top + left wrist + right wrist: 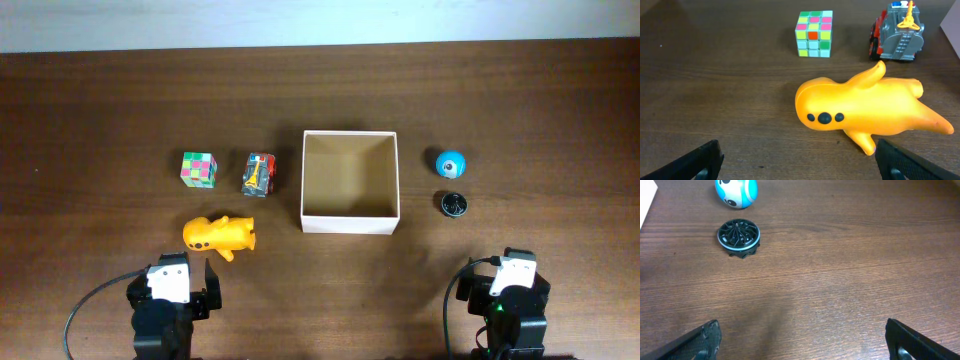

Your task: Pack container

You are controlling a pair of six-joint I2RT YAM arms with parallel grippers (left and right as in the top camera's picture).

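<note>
The robot's left gripper should go to the red toy truck next and close on its sides [260, 162] [902, 8] by the truck's light bar.
The container [350, 224], a square white box with a tan inside, stands open and empty at the table's middle. Left of it lie a red toy truck [260, 174] [898, 31], a colourful puzzle cube [198, 168] [814, 34] and a yellow toy animal [220, 235] [865, 111]. Right of it lie a blue ball with an eye [451, 162] [736, 192] and a black disc toy [453, 204] [739, 237]. My left gripper [190, 285] [800, 162] is open and empty just in front of the yellow animal. My right gripper [508, 285] [802, 342] is open and empty at the front right.
The dark wooden table [100, 120] ends at a pale wall strip along the back. A corner of the box shows at the upper left of the right wrist view [646, 200]. Cables run from both grippers' wrists at the front edge.
</note>
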